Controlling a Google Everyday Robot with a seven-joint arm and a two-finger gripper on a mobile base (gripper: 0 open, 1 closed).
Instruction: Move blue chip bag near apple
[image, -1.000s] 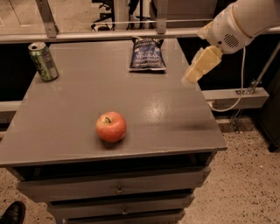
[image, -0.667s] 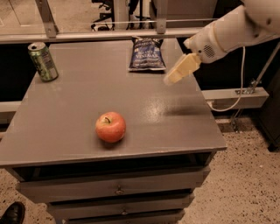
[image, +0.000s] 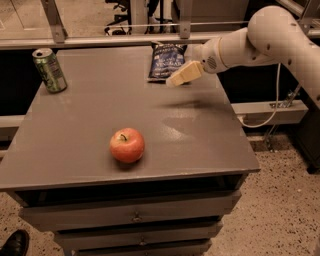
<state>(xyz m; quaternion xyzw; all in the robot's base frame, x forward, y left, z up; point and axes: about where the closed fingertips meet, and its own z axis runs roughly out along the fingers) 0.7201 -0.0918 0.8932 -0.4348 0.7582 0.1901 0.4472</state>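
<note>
The middle of the blue chip bag's side edge (image: 183, 57), the one nearest the white arm, will be gripped by my gripper.
The blue chip bag (image: 166, 61) lies flat at the far edge of the grey cabinet top (image: 90, 115), right of centre. The red-orange apple (image: 127, 145) stands near the front, left of centre, well apart from the bag. My gripper (image: 172, 81) reaches in from the right on a white arm (image: 260, 37). Its pale tip hovers above the table at the bag's near right corner.
A green soda can (image: 50, 70) stands upright at the far left corner. A metal rail (image: 125, 40) runs behind the table. Drawers (image: 135, 216) are below the top. A dark shoe (image: 15, 243) shows at the bottom left on the speckled floor.
My gripper has moved left and slightly down, from beside the table's right edge to the near right corner of the bag. The bag, apple and can have not moved.
</note>
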